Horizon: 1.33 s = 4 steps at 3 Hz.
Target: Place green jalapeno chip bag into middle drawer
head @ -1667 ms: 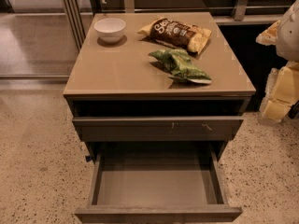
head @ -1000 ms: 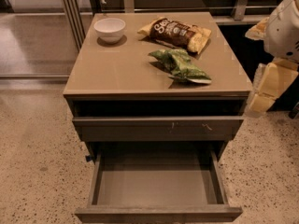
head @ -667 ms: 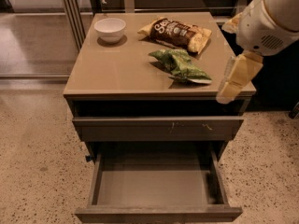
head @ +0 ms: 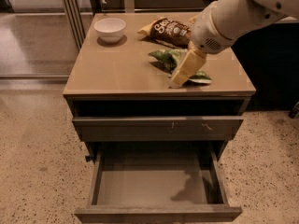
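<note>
The robot's gripper needs to close on the green jalapeno chip bag's end (head: 199,77) that is farthest away from the white bowl.
The green jalapeno chip bag (head: 163,58) lies crumpled on the tan cabinet top (head: 117,64), right of centre. My gripper (head: 177,81) hangs from the white arm (head: 233,13) that reaches in from the upper right. It points down and to the left, over the middle of the bag, and hides part of it. The bag's right end shows beyond it. The middle drawer (head: 149,181) is pulled out at the bottom front, and its flat grey inside is bare.
A larger dark brown and yellow chip bag (head: 168,29) lies behind the green bag. A white bowl (head: 110,28) stands at the back left of the top. A closed drawer front with pale scratches (head: 159,127) sits above the open drawer. Speckled floor surrounds the cabinet.
The arm has swung in from the right edge, leftward across the cabinet top, and the gripper now sits over the green bag. The bags, bowl and drawer have not moved.
</note>
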Each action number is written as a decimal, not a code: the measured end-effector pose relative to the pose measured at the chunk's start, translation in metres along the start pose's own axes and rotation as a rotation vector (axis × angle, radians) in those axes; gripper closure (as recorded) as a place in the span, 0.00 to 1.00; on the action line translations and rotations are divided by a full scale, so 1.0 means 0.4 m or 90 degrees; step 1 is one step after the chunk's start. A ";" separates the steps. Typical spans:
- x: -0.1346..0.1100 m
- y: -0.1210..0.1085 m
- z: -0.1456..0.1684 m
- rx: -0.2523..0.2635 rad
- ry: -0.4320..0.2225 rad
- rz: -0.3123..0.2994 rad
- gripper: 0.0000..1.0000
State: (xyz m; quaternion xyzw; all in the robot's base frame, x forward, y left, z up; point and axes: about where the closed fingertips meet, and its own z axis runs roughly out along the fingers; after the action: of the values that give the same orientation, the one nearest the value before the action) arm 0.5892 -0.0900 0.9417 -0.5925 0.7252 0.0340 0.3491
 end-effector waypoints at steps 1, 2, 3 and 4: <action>-0.013 -0.021 0.002 0.021 -0.012 0.000 0.00; 0.001 -0.019 0.000 0.032 -0.003 -0.002 0.00; 0.053 -0.027 0.018 0.058 0.015 -0.007 0.00; 0.110 -0.040 0.051 0.072 0.019 0.007 0.00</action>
State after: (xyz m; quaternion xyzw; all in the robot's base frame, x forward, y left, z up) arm 0.6104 -0.1223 0.9082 -0.5681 0.7344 -0.0141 0.3711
